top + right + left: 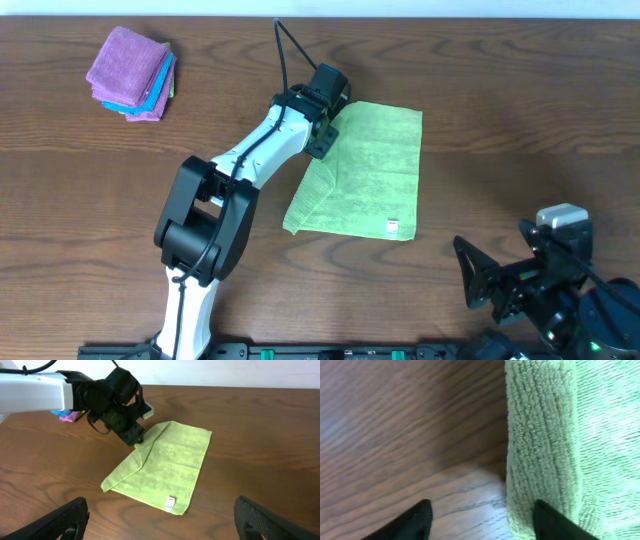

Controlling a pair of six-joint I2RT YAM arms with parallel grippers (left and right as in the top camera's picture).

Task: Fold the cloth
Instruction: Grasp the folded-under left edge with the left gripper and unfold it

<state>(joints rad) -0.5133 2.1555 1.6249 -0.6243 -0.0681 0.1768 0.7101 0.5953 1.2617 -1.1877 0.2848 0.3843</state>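
Note:
The light green cloth has a slanted flap doubled over onto itself, so the robot's left gripper will grab the flap's inner edge (334, 164) and pull it open flat before folding.
The light green cloth (370, 175) lies on the wooden table, its left side folded over onto itself, with a small white tag (393, 227) near its front edge. It also shows in the right wrist view (165, 462) and close up in the left wrist view (555, 445). My left gripper (322, 140) is open at the cloth's back left edge; in the left wrist view (482, 520) one finger is over bare wood and the other over the folded edge. My right gripper (490, 285) is open and empty near the front right; its fingers frame the right wrist view (162, 522).
A stack of folded purple and blue cloths (133, 72) sits at the back left of the table. The left arm (230, 190) stretches across the table's middle towards the cloth.

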